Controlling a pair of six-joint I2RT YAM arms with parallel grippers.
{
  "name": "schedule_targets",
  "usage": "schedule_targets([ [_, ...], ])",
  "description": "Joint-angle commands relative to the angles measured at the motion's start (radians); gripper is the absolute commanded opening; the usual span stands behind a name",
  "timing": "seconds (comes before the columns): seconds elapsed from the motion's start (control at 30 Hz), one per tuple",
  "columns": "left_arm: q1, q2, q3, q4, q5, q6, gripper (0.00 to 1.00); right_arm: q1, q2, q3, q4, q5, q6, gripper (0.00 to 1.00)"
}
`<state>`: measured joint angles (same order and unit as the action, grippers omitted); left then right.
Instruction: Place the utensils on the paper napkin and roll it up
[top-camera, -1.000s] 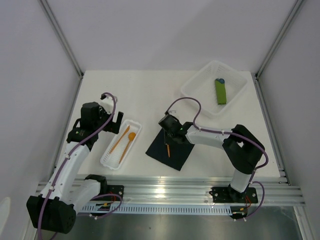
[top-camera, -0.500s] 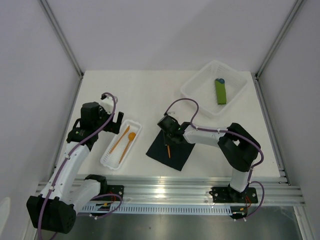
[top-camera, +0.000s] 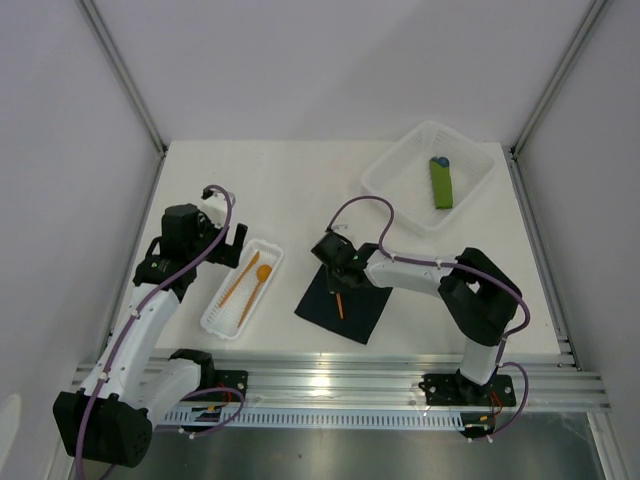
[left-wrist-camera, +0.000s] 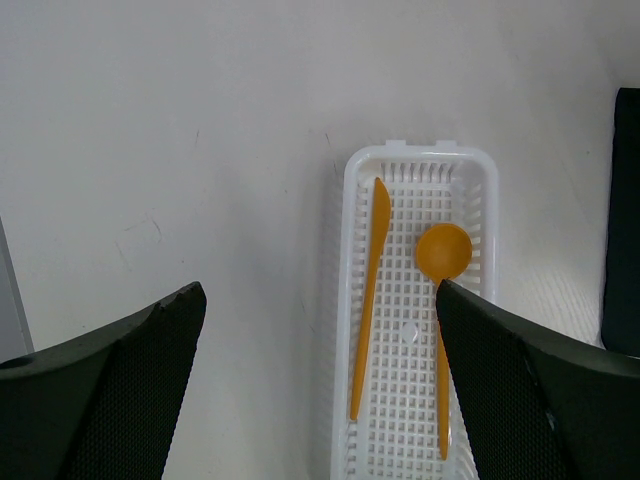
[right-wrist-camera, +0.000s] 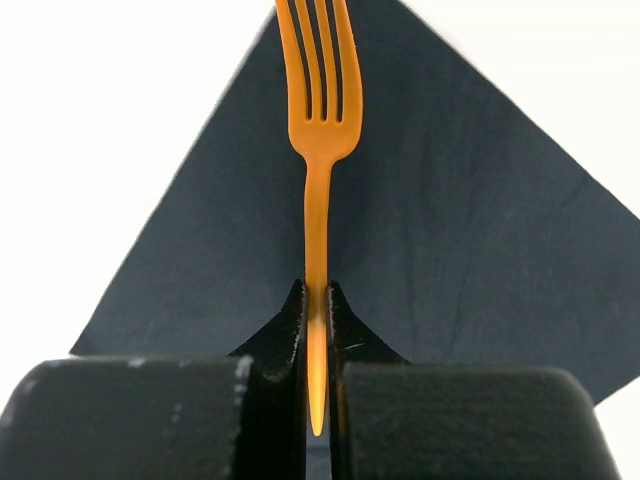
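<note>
The robot's right gripper needs to put the orange fork, its tines now over the napkin, straight down, across the paper napkin (top-camera: 336, 291) (right-wrist-camera: 320, 225).
The paper napkin (top-camera: 350, 312) (right-wrist-camera: 460, 230) lies flat as a black square near the table's middle, one corner pointing away from me. My right gripper (top-camera: 337, 282) (right-wrist-camera: 317, 305) is shut on the handle of an orange fork (top-camera: 339, 303) (right-wrist-camera: 318, 110), whose tines reach out over the napkin. Two more utensils, an orange knife (left-wrist-camera: 368, 300) (top-camera: 236, 283) and a round-bowled spoon (left-wrist-camera: 444, 252) (top-camera: 262, 273), lie side by side in a white slotted tray (left-wrist-camera: 340, 330) (top-camera: 222, 322). My left gripper (top-camera: 232, 240) (left-wrist-camera: 318, 292) hangs open above that tray's far end, holding nothing.
A white mesh basket (top-camera: 395, 165) at the back right holds a green rolled bundle with a blue tip (top-camera: 441, 183). The table's white edges and the metal frame posts border the work area. The right arm's purple cable loops above the napkin.
My right gripper has shifted slightly left and toward the front with the fork, and its elbow has swung. The left arm, tray and basket have not moved.
</note>
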<state>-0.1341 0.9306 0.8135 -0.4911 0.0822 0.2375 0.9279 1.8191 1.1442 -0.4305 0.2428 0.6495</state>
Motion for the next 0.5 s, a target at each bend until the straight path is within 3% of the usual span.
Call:
schedule_targets([
  [0.0, 0.013, -0.003, 0.013, 0.014, 0.018, 0.011, 0.99, 0.02, -0.066, 0.065, -0.068, 0.029, -0.02, 0.0],
  [0.47, 0.014, -0.004, 0.012, 0.009, 0.024, 0.014, 0.99, 0.009, -0.06, 0.035, -0.047, -0.042, -0.031, 0.0],
])
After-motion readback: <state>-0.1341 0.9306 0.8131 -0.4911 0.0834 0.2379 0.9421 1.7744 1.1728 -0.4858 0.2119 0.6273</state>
